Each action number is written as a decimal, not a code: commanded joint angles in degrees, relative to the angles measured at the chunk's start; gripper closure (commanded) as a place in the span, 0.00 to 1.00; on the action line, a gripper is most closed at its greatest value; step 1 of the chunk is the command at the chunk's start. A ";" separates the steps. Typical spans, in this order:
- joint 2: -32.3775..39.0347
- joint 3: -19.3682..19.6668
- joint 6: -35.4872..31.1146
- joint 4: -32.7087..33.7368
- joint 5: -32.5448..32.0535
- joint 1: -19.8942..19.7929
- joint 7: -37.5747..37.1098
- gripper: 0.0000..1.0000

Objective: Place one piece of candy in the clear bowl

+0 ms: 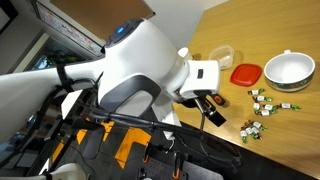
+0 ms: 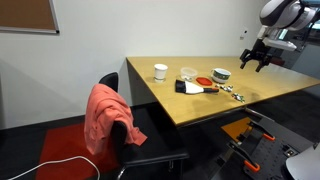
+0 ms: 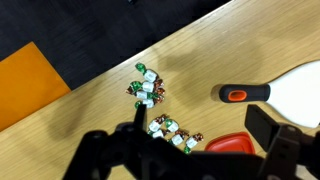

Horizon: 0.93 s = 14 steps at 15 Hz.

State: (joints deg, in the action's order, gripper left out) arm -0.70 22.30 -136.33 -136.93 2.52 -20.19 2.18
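Note:
Next, my gripper grabs a candy in the looser cluster [image 1: 265, 109] [image 3: 154, 128] near the red lid, on the side that faces the tighter candy pile.
The clear bowl [image 1: 224, 56] is a small see-through tub on the wooden table, next to a flat red lid [image 1: 245, 73]; it also shows in an exterior view [image 2: 188, 73]. It is out of the wrist view. Wrapped candies lie loose in two clusters [image 3: 145, 88] [image 3: 170, 132], seen in both exterior views [image 1: 264, 100] [image 2: 233, 93]. My gripper [image 3: 200, 122] is open and empty. It hangs well above the table, over the candies and the red lid [image 3: 232, 146], and shows high at the right in an exterior view [image 2: 255, 58].
A larger white bowl [image 1: 288, 70] stands beside the red lid. A spatula with a black handle [image 3: 245, 94] and white blade [image 3: 300, 85] lies near the candies. A white cup [image 2: 160, 71] stands further along the table. A chair with a red cloth [image 2: 108, 118] is at the table's side.

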 commanded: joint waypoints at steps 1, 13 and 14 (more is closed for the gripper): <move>6.69 -0.36 -5.33 2.68 1.33 -0.49 -3.61 0.00; 26.42 -0.50 -8.53 15.77 5.06 -3.74 -9.43 0.14; 27.55 -0.64 -9.03 16.70 5.50 -4.22 -9.50 0.22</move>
State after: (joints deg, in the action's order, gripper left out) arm 23.46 22.25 -145.75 -124.23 6.56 -22.94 -5.97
